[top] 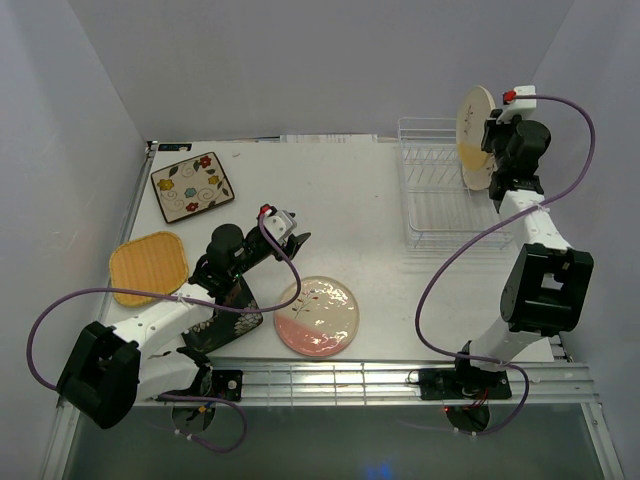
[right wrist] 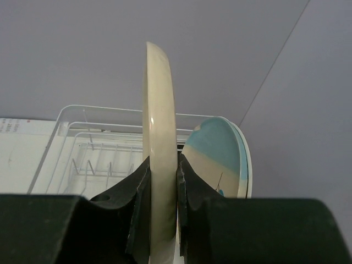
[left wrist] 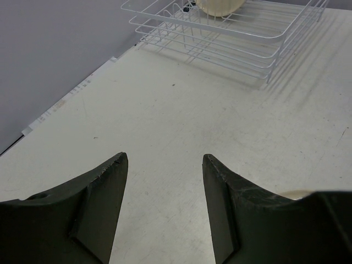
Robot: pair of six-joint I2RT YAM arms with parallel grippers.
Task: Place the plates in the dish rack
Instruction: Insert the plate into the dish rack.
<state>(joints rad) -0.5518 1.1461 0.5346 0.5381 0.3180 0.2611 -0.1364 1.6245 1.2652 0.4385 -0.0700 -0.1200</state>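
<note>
I will set the cream plate down on its edge in the dish rack (top: 473,155) (right wrist: 177,173) next to the blue-half plate with my right gripper.
My right gripper (top: 489,137) is shut on the rim of a round cream plate with a yellow half (top: 474,130), held upright on edge over the right side of the white wire dish rack (top: 432,190). In the right wrist view the plate (right wrist: 160,110) shows edge-on between the fingers (right wrist: 193,190). A blue-half plate (right wrist: 215,151) stands just right of it, with a white-rimmed plate (right wrist: 247,165) behind. My left gripper (top: 293,232) hangs open over bare table, holding nothing (left wrist: 165,159). A pink-half round plate (top: 318,316) lies flat near the front.
A flowered cream square plate (top: 192,186) lies at the back left. An orange-yellow square plate (top: 149,267) lies left of it, nearer me. A black floral plate (top: 228,322) lies partly under my left arm. The rack (left wrist: 231,36) shows far ahead in the left wrist view.
</note>
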